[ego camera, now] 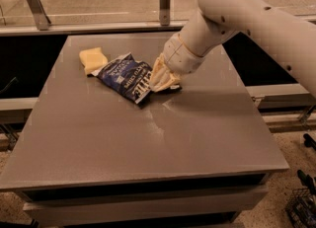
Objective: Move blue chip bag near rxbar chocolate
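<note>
Next, my gripper lets go of the blue chip bag on the grey table [158, 57] just behind the rxbar chocolate.
The blue chip bag [124, 76] lies on the grey table [148, 148], left of centre, navy with white lettering. My gripper [161, 78] reaches down from the upper right and its cream fingers are shut on the bag's right end. Just under and to the right of the gripper a thin dark sliver shows, the rxbar chocolate [173, 89]; the gripper hides most of it. The bag's right end lies right beside that bar.
A pale yellow sponge [92, 59] lies at the bag's upper left, touching it. A metal rail with posts [35, 6] runs behind the table. My white arm [247, 19] spans the upper right.
</note>
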Controlling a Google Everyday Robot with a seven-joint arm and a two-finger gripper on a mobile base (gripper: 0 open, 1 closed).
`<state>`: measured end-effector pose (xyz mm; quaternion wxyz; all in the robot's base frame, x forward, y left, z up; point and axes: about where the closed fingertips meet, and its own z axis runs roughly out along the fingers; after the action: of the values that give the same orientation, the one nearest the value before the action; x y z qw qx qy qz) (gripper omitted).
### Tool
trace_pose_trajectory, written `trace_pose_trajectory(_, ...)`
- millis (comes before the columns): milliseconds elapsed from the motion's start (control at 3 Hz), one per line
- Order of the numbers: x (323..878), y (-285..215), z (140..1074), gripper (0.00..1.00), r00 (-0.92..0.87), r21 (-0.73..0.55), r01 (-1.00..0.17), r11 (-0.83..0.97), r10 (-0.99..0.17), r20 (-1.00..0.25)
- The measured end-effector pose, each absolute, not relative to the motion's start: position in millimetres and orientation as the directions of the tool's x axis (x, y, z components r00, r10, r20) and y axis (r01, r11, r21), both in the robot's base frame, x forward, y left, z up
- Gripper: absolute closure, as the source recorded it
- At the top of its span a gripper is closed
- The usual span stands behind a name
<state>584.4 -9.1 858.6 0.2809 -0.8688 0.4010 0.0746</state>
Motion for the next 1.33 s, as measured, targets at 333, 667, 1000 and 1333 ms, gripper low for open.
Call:
trace_pose_trajectory(333,606.3,-36.4,877.1,1.0,0.674,-0.439,-0.732,-0.522,-0.652,-0.347)
trace_pose_trajectory(667,623.6,-63.0,902.0,1.0,0.685,-0.469,-0.716,-0.516,-0.65,-0.33)
trace_pose_trajectory(1000,629.0,-81.7,910.8,1.0,0.689,-0.488,-0.709,-0.509,-0.646,-0.328)
trace_pose_trajectory(1333,629.1,-87.8,915.1,0.82,0.691,-0.492,-0.711,-0.502,-0.63,-0.354)
